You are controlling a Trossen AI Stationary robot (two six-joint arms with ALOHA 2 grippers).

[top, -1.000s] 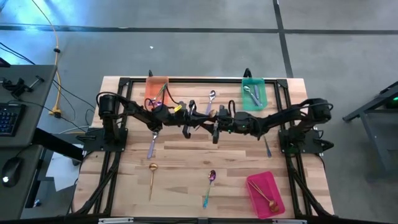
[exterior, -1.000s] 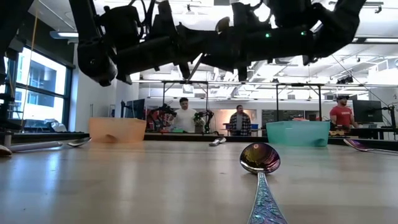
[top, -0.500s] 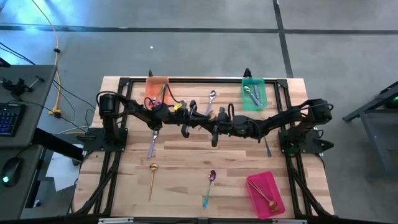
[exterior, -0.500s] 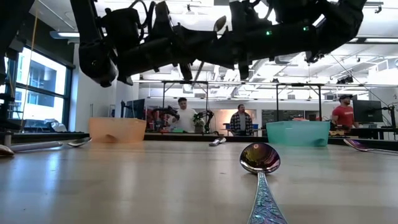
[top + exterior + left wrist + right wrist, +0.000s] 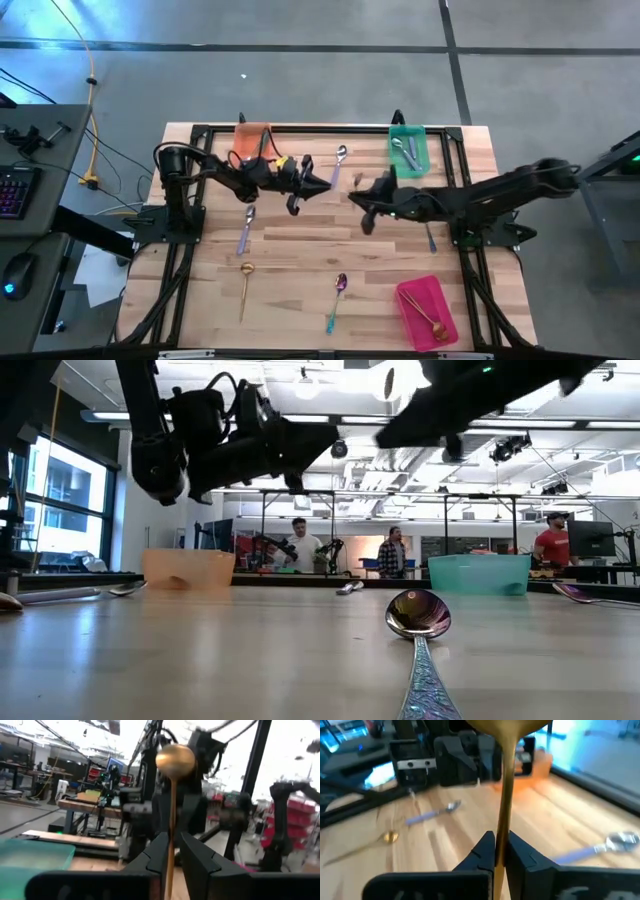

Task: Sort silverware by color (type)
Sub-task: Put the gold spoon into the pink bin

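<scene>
My right gripper should release the gold spoon onto the gold spoons inside the pink tray [image 5: 424,315].
A gold spoon [image 5: 506,785] stands upright in my right gripper [image 5: 501,845], which is shut on it above the table's middle [image 5: 360,196]. Its bowl [image 5: 402,378] is on top. My left gripper [image 5: 326,184] hangs a short way to the left, level, fingers [image 5: 159,855] a little apart and touching nothing. In the left wrist view the gold spoon [image 5: 174,762] shows beyond that gap. On the table lie lavender-handled spoons [image 5: 245,228] [image 5: 338,165] [image 5: 430,237], a gold spoon [image 5: 244,285] and an iridescent spoon [image 5: 337,300]. My right gripper pinches the gold spoon's slim handle [image 5: 503,827] between its two fingers [image 5: 484,851]. The fingers come nearly level from the table's right and lie across the handle. The spoon is lifted clear of the table, upright, with its bowl above the fingers.
An orange tray [image 5: 252,138] sits at the far left, a green tray [image 5: 407,150] holding silver spoons at the far right, and a pink tray [image 5: 427,310] holding gold spoons at the near right. People stand in the room beyond the far edge.
The two grippers, close together over the table's middle, have drawn apart. The gold spoon has gone with my right gripper, up and toward the table's right edge, staying upright. My left gripper has let it go and swung slightly toward the far edge.
</scene>
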